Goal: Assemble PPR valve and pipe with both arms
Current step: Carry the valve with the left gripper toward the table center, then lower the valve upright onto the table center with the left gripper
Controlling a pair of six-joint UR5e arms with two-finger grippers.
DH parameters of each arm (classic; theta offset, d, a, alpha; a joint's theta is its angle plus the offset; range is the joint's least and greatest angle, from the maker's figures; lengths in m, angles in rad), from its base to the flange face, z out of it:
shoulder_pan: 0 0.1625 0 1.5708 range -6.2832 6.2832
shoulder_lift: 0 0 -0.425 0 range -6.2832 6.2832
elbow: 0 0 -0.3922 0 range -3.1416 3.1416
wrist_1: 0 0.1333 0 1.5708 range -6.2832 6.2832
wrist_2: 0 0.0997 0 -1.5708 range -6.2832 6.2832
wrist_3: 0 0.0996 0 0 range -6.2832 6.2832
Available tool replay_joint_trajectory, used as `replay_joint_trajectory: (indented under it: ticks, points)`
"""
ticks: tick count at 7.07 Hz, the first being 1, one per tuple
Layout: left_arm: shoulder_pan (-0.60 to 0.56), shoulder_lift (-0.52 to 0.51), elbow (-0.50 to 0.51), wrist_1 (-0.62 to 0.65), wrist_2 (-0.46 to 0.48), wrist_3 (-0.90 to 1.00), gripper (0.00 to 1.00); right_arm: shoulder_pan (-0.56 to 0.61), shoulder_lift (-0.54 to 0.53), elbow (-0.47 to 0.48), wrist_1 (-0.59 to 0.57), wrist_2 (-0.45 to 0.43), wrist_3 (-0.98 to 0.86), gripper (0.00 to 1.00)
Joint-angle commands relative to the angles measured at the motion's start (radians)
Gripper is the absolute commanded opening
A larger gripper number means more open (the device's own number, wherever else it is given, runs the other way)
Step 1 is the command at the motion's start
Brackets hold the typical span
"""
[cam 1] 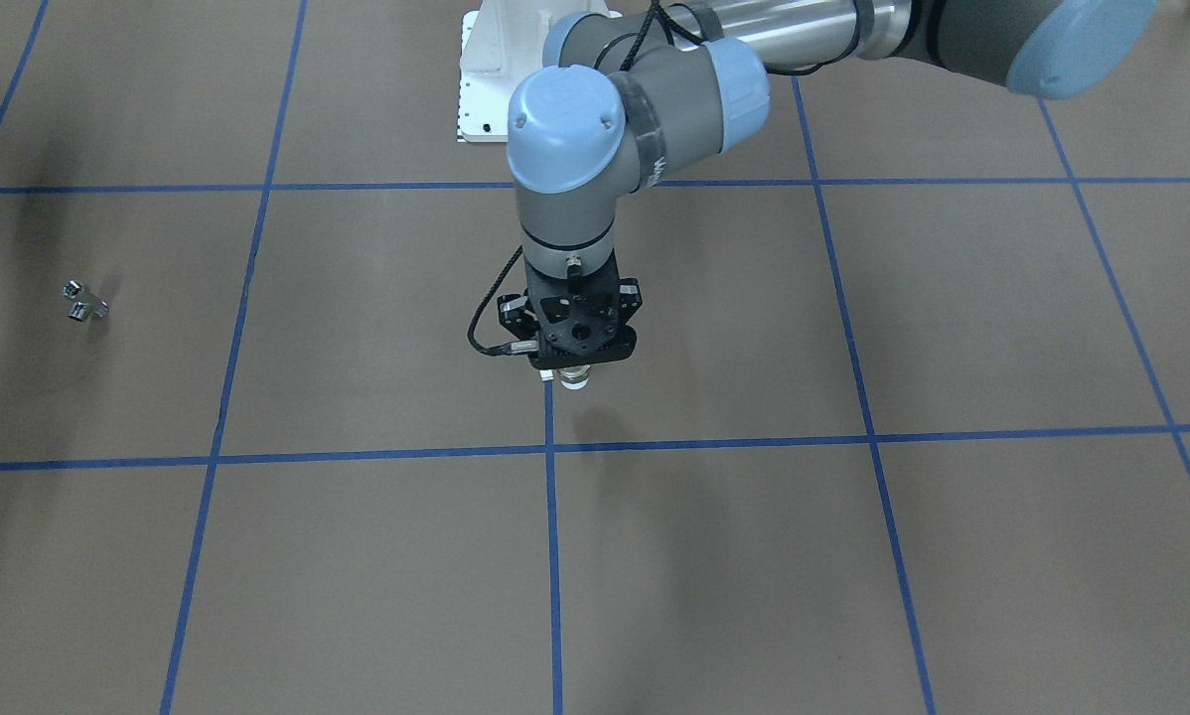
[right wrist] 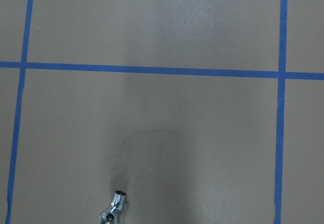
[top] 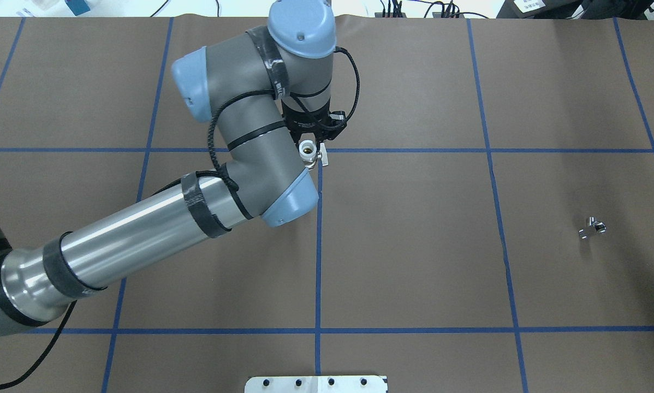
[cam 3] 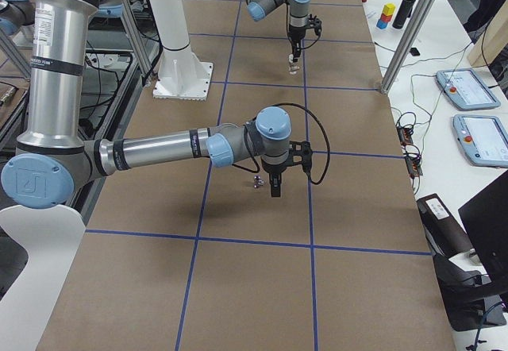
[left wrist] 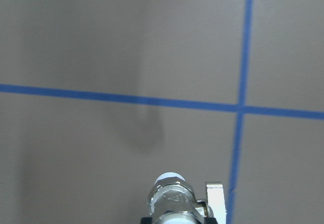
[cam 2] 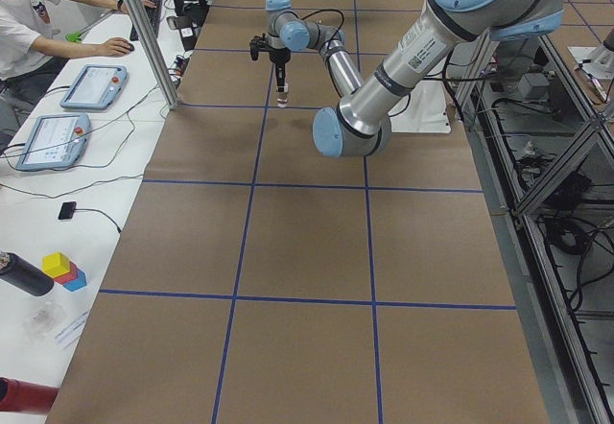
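Note:
The PPR valve will go down from my left gripper on the blue tape line (cam 1: 549, 418) (left wrist: 236, 152) beside the crossing, toward the white base plate.
My left gripper (cam 1: 573, 374) is shut on the PPR valve (cam 1: 576, 379), a stubby piece with white ends, a silvery middle band and a white side lever. It holds the valve upright just above the table, near a crossing of blue tape lines (top: 319, 150). The valve also shows in the overhead view (top: 308, 152) and the left wrist view (left wrist: 172, 197). The pipe (top: 593, 227), a tiny chrome fitting, lies on the table far to my right (cam 1: 84, 302). My right gripper (cam 3: 275, 189) shows in the exterior right view, pointing down close beside the pipe (cam 3: 256, 181). I cannot tell whether it is open or shut.
The table is brown paper (top: 414, 245) with a grid of blue tape lines. A white base plate (top: 316, 383) sits at the robot's edge. An operator (cam 2: 29, 21) and tablets (cam 2: 53, 141) are at a side bench beyond the table.

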Motion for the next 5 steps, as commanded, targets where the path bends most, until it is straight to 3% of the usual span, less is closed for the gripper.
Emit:
replay_joint_trajectory:
  ticks: [1,5]
  points:
    - [0.006,-0.033,0.075,-0.038,0.002,-0.001,0.0,-0.002,0.0,0.001,0.0,0.0,0.0,1.0]
    - [0.012,-0.032,0.144,-0.123,0.001,0.01,0.0,-0.015,0.0,-0.002,0.0,0.0,0.0,1.0]
